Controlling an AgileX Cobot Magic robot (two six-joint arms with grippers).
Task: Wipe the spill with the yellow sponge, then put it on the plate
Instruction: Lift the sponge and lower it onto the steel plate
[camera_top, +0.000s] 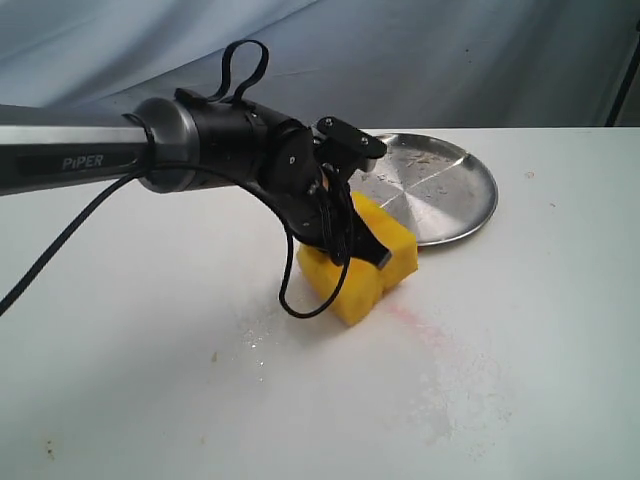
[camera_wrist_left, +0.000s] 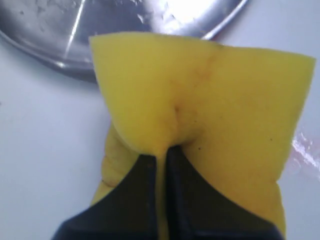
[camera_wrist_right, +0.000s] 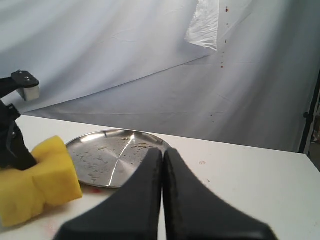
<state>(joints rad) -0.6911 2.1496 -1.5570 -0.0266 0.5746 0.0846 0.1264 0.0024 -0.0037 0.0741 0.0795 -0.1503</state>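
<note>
Next, I let go of the yellow sponge, now just in front of the plate, with my left gripper just short of the silver plate's middle (camera_top: 391, 196), toward the rim nearest my arm.
The yellow sponge (camera_top: 362, 265) sits squeezed and folded on the white table, just in front of the plate (camera_top: 440, 190). My left gripper (camera_top: 366, 250) reaches in from the left and is shut on the sponge (camera_wrist_left: 200, 100), its black fingers (camera_wrist_left: 145, 172) pinching the foam's middle. The silver plate's rim (camera_wrist_left: 60, 60) lies right beyond the sponge. A faint pinkish wet smear of the spill (camera_top: 418, 325) shows beside the sponge, also seen as a wet smear (camera_wrist_left: 304, 150) at the sponge's edge. My right gripper (camera_wrist_right: 162, 151) is shut and empty, facing the plate (camera_wrist_right: 112, 157) and sponge (camera_wrist_right: 42, 175).
A patch of small glistening droplets (camera_top: 255, 340) lies in front of the sponge to the left. A dried speckled patch (camera_top: 465, 390) spreads to the front right. The left arm's black cable (camera_top: 300, 300) dangles beside the sponge. A grey cloth backdrop (camera_wrist_right: 150, 60) hangs behind the table.
</note>
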